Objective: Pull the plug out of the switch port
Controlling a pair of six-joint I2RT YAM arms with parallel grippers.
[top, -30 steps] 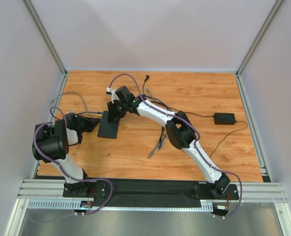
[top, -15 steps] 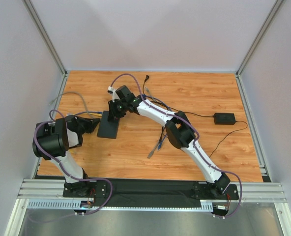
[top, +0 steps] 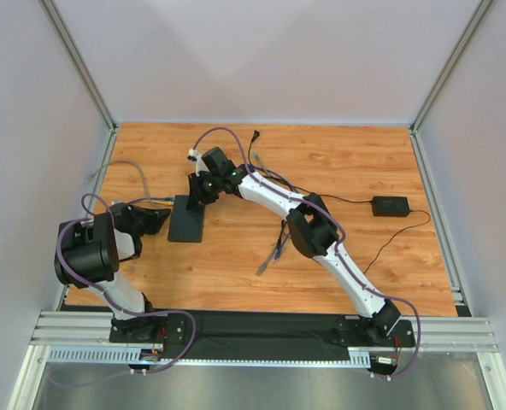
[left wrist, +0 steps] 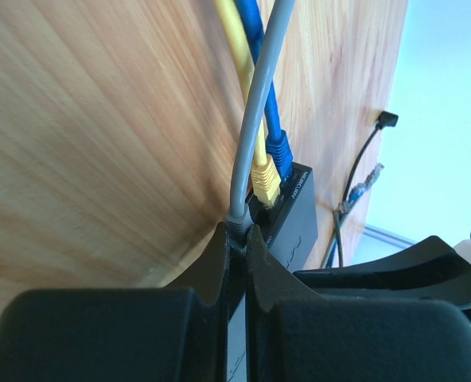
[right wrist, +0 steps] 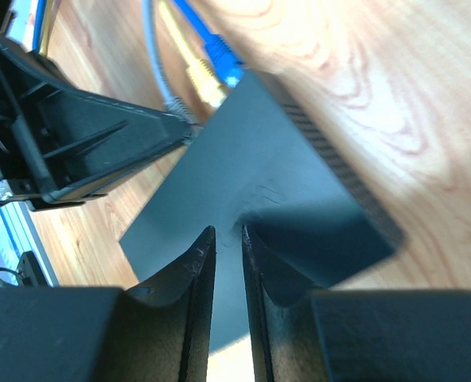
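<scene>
The grey cable's plug, now at the switch's narrow edge, will be let go by my left gripper next to the front ends of the loose blue and grey cables (top: 272,259).
The switch (top: 188,219) is a flat black box lying on the wooden table. Blue (left wrist: 279,151) and yellow (left wrist: 265,185) plugs sit in the switch ports along its narrow left edge (left wrist: 293,208). My left gripper (left wrist: 237,231) is shut on the boot of the grey cable's plug (left wrist: 239,216) right at that edge (top: 163,215). Whether this plug is still seated is hidden. My right gripper (right wrist: 227,232) stands on the box's flat top (right wrist: 251,159) at its far end (top: 197,195), jaws a narrow gap apart with nothing between them.
A small black adapter brick (top: 390,206) lies at the right with its thin cord. Loose blue and grey cables (top: 274,243) trail over the middle of the table. The grey cable loops toward the left wall (top: 120,166). A black angled plug (top: 255,137) lies at the back.
My left arm has drawn back a little toward the near left while holding the grey plug. The right jaws have narrowed slightly on top of the box.
</scene>
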